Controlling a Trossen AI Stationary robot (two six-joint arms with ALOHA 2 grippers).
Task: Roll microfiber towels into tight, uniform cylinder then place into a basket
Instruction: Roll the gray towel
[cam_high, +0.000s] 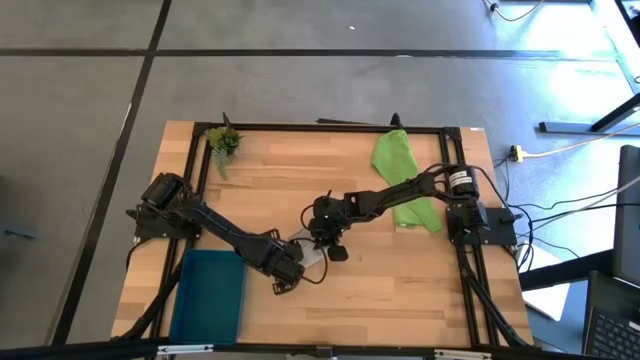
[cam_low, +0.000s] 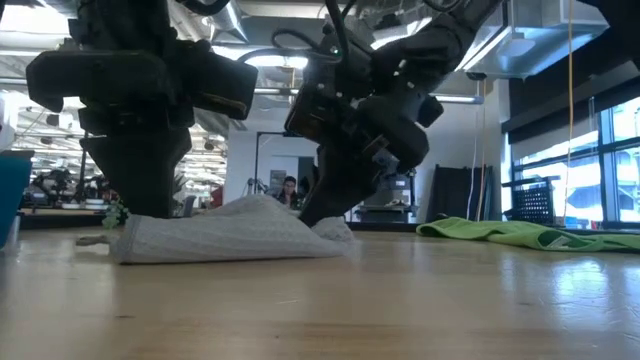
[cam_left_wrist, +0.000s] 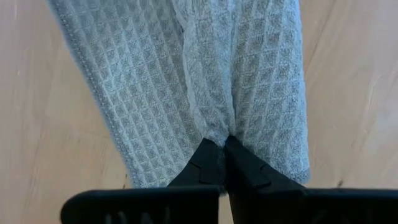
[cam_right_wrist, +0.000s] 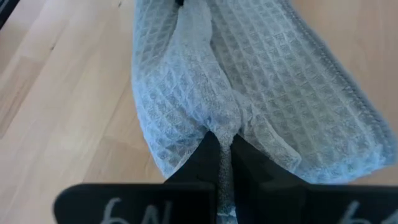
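Observation:
My left gripper is pinching a puckered fold midway across the grey towel's end, so I should open it and grab the towel's near corner (cam_left_wrist: 300, 173) before rolling.
The light grey microfiber towel (cam_high: 308, 251) lies as a narrow folded strip on the table's middle, between my two grippers. My left gripper (cam_high: 290, 268) is shut on its near-left end, my right gripper (cam_high: 326, 243) on its far-right end. In the low view the grey towel (cam_low: 225, 235) rests on the wood and rises to a ridge beside the right fingers. The lime green towel (cam_high: 405, 180) lies spread flat at the far right. The teal basket (cam_high: 209, 296) stands at the near left with nothing in it. My left gripper pinches a puckered fold of the grey towel (cam_left_wrist: 214, 134) between its two fingers, close to the strip's end. The fingers come from above, pointing steeply down, along the strip. The towel lies on the table, slack. My right gripper pinches a gathered fold of the grey towel (cam_right_wrist: 222, 127) between its two fingers, close to the strip's other end. The fingers slant down from the table's right side, along the strip. The cloth is drawn up into a small ridge there; the remainder lies on the table.
A small green plant sprig (cam_high: 222, 141) lies at the far left corner. A black frame (cam_high: 300, 128) runs around the table top. Bare wood lies near the front edge, right of the basket.

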